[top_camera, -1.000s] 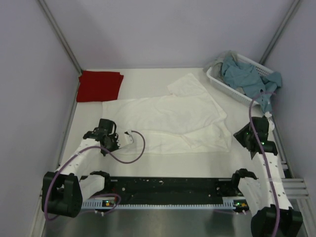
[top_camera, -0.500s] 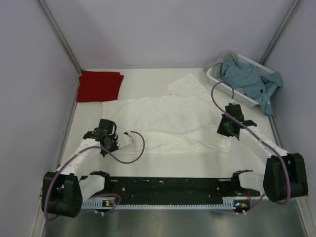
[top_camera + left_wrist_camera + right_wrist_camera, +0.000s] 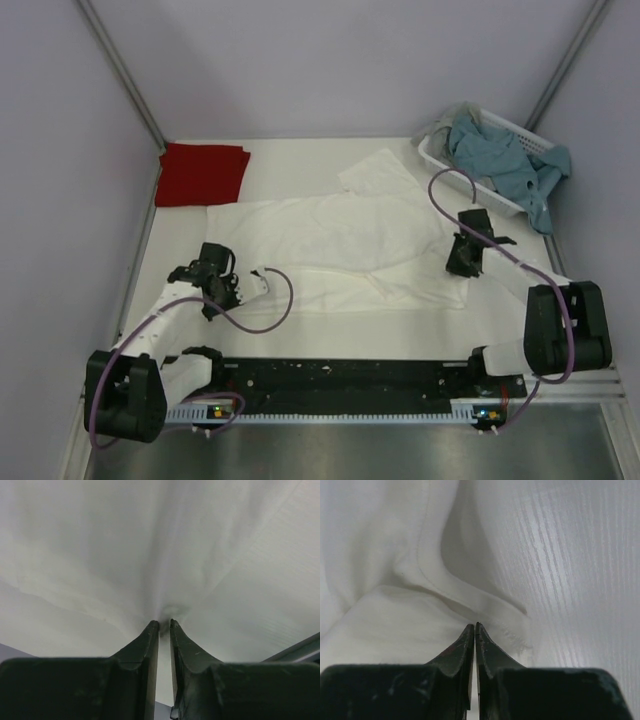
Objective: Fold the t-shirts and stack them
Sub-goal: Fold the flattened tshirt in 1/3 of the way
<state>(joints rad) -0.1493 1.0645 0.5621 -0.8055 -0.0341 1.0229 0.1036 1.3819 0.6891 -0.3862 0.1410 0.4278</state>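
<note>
My left fingers pinch only a small pucker at the white t-shirt's near corner, so I should open and take more of the corner (image 3: 154, 611) before pulling the t-shirt nearer.
A large white t-shirt (image 3: 340, 240) lies spread out across the middle of the table. At the back left sits a dark red t-shirt (image 3: 200, 173), folded into a flat rectangle. My left gripper (image 3: 258, 281) is at the white shirt's near left edge. In the left wrist view its jaws (image 3: 164, 622) stand almost together, with white cloth (image 3: 150, 555) puckered at the tips. My right gripper (image 3: 461, 266) is at the shirt's right edge. Its jaws (image 3: 475, 625) are shut at a curled hem of the white t-shirt (image 3: 395, 620).
A white slotted basket (image 3: 437, 160) holding crumpled blue-grey cloth (image 3: 505, 160) stands at the back right, close to the right arm. Grey walls and metal posts close in the table on three sides. The arms' black base rail (image 3: 340, 385) runs along the near edge.
The right arm has swung in from the table's right side to the white shirt's right edge, and its jaws have closed there. The left arm has barely moved.
</note>
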